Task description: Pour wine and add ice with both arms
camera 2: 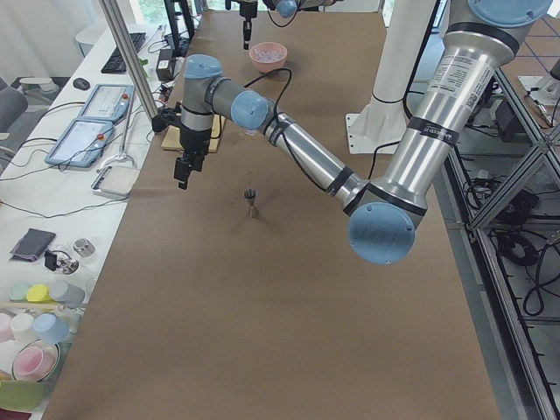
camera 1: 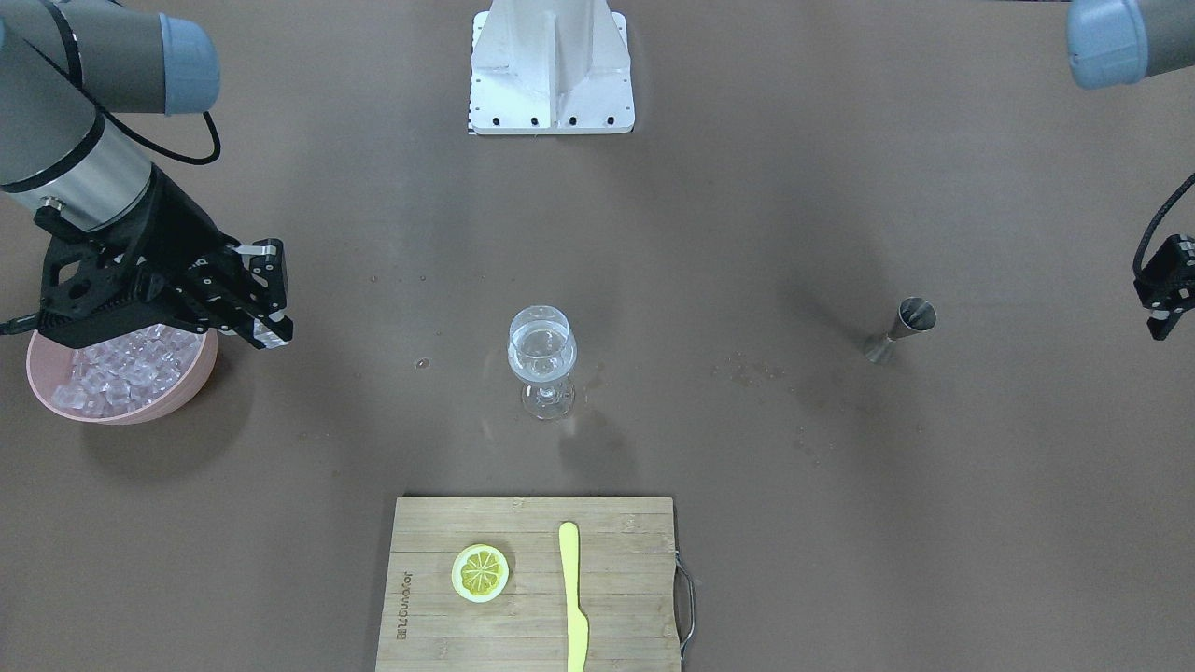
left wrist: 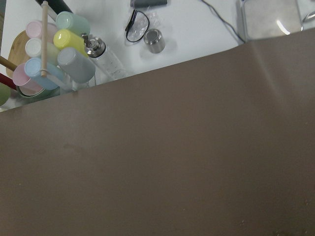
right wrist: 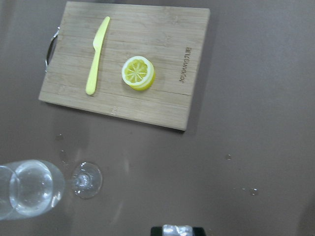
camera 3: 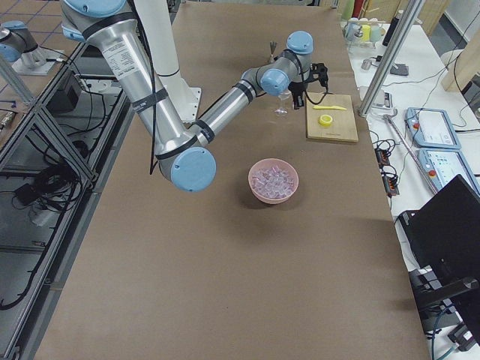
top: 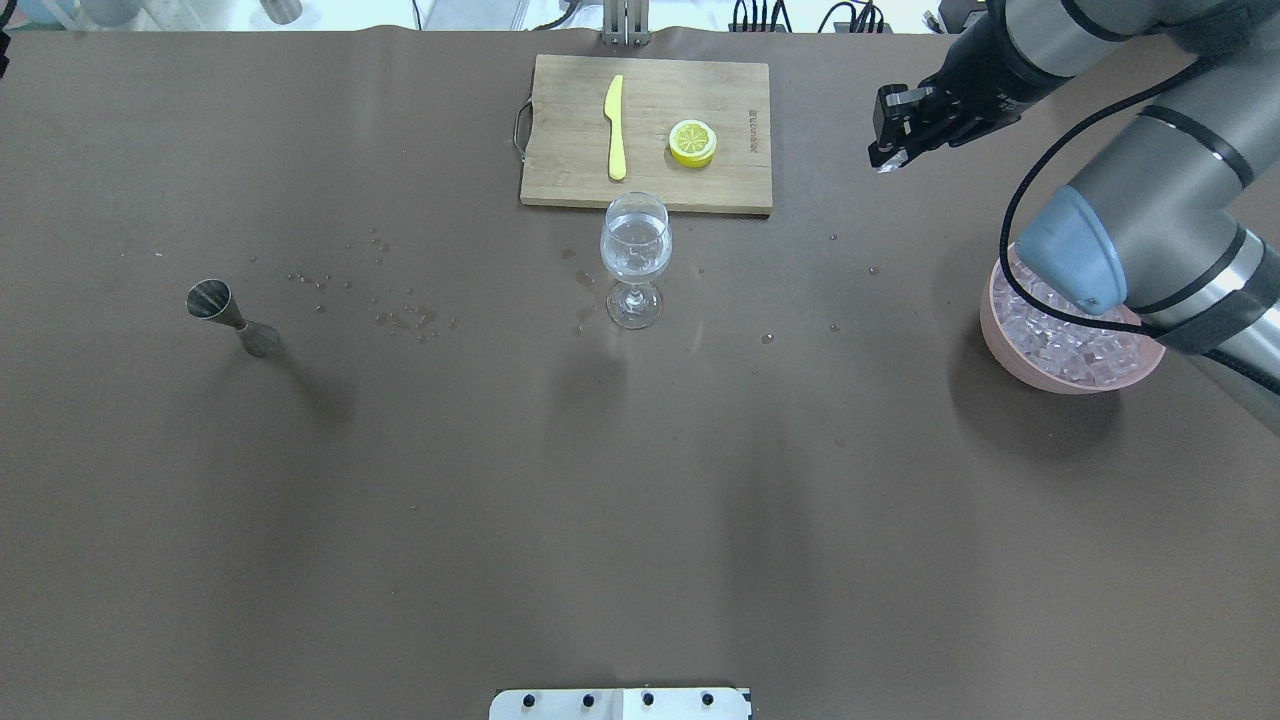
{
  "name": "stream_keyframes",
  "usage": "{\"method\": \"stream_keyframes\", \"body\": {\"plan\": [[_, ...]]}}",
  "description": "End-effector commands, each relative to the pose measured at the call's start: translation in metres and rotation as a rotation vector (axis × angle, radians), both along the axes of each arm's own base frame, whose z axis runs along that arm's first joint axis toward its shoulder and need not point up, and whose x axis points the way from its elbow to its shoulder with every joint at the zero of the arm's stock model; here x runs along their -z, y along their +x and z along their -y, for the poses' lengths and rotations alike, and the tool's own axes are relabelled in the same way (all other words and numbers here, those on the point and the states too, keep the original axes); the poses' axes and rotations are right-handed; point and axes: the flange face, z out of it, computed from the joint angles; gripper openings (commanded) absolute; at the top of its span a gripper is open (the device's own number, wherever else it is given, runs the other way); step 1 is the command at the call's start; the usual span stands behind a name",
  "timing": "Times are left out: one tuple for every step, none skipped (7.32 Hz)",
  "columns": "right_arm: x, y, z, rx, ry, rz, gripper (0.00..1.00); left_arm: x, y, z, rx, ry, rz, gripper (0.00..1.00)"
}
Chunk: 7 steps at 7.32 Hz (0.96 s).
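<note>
The ice cube, now held just beside the pink bowl, will be let go by my right gripper in the clear wine inside the wine glass [camera 1: 542, 346] [right wrist: 34, 188].
A wine glass [camera 1: 541, 353] holding clear wine stands mid-table; it also shows in the overhead view [top: 635, 248] and the right wrist view [right wrist: 30, 191]. A pink bowl [camera 1: 173, 403] of ice cubes [camera 1: 121, 369] sits at the table's right end, also in the overhead view [top: 1040, 378]. My right gripper [camera 1: 271, 331] hangs above the table just beside the bowl, on the glass's side, shut on one clear ice cube [right wrist: 177, 229]. My left gripper [camera 1: 1160, 322] is at the far left edge, away from the steel jigger [camera 1: 901, 329]. I cannot tell whether it is open.
A wooden cutting board [top: 740, 110] with a lemon half [top: 692, 141] and a yellow knife [top: 615, 128] lies beyond the glass. Small droplets [top: 400, 318] dot the table between jigger and glass. The white post base [camera 1: 551, 70] stands at the robot's side.
</note>
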Motion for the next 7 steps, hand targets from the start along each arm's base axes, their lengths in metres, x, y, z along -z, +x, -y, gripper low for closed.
{"method": "stream_keyframes", "body": {"plan": [[0.036, -0.055, -0.023, -0.118, 0.033, 0.078, 0.0, -0.037, -0.031, -0.004, -0.099, -0.111, -0.01, 0.98], [0.057, -0.084, -0.032, -0.161, -0.001, 0.145, 0.0, -0.07, -0.039, 0.001, -0.091, -0.162, -0.011, 0.98], [0.076, -0.114, -0.037, -0.195, -0.011, 0.207, 0.0, -0.086, -0.054, 0.003, -0.091, -0.181, -0.008, 0.98], [0.091, -0.149, -0.044, -0.25, -0.014, 0.249, 0.0, -0.107, -0.056, -0.009, -0.138, -0.194, -0.045, 0.98], [0.103, -0.175, -0.043, -0.274, -0.018, 0.266, 0.0, -0.114, -0.053, -0.012, -0.152, -0.193, -0.092, 0.98], [0.114, -0.184, -0.04, -0.27, -0.016, 0.27, 0.0, -0.115, -0.053, -0.013, -0.152, -0.19, -0.092, 0.98], [0.115, -0.187, -0.043, -0.264, -0.024, 0.274, 0.0, -0.118, -0.054, -0.014, -0.15, -0.194, -0.094, 0.98]]}}
